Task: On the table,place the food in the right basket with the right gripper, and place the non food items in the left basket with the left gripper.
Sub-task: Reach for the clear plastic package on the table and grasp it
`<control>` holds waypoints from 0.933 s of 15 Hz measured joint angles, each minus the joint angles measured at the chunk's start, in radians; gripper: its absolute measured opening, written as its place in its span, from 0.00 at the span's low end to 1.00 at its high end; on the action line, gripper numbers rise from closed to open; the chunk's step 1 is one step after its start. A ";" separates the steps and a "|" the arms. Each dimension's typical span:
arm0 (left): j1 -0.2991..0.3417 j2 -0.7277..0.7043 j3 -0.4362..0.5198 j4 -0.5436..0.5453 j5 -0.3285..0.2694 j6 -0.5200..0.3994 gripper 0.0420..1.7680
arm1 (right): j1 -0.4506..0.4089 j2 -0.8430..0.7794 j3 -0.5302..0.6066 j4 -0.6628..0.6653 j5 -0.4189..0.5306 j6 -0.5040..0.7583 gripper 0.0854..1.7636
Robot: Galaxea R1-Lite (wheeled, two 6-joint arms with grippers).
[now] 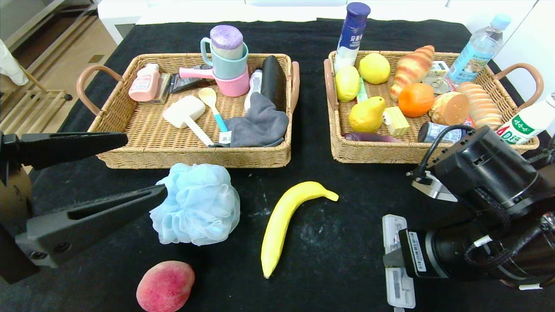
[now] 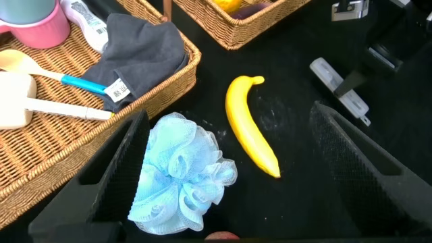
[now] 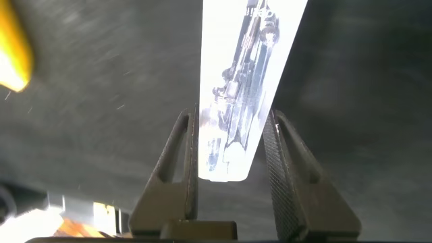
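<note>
The clear compass case, which is now held between the fingers, will go down from my right gripper onto the black table (image 1: 321,268) (image 3: 111,91), close beside the banana.
A light-blue bath pouf (image 1: 197,206) lies on the black table (image 1: 338,242) in front of the left basket (image 1: 195,158). My left gripper (image 1: 145,164) hangs open just left of the pouf, well above it. A banana (image 1: 284,225) lies mid-table and a peach (image 1: 164,286) sits at the near edge. The clear compass case (image 1: 395,229) is held off the table at the right, in my right gripper. My right gripper (image 3: 231,116) stands over it, fingers against both long edges. A yellow pear (image 1: 366,115) is in the right basket (image 1: 377,151).
The left basket holds cups, a spoon, a brush and a grey cloth (image 1: 260,123). The right basket is crowded with lemons, an orange (image 1: 415,99), breads and cans. Bottles (image 1: 479,47) stand at its far and right sides. The right arm (image 1: 490,208) fills the near right corner.
</note>
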 joint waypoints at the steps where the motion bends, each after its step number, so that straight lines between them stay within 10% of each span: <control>1: 0.000 0.000 0.000 0.000 0.001 0.000 0.97 | 0.024 0.011 -0.013 0.000 0.000 -0.016 0.35; 14: 0.000 0.004 0.001 0.001 -0.001 -0.001 0.97 | 0.171 0.093 -0.064 -0.094 0.040 -0.202 0.35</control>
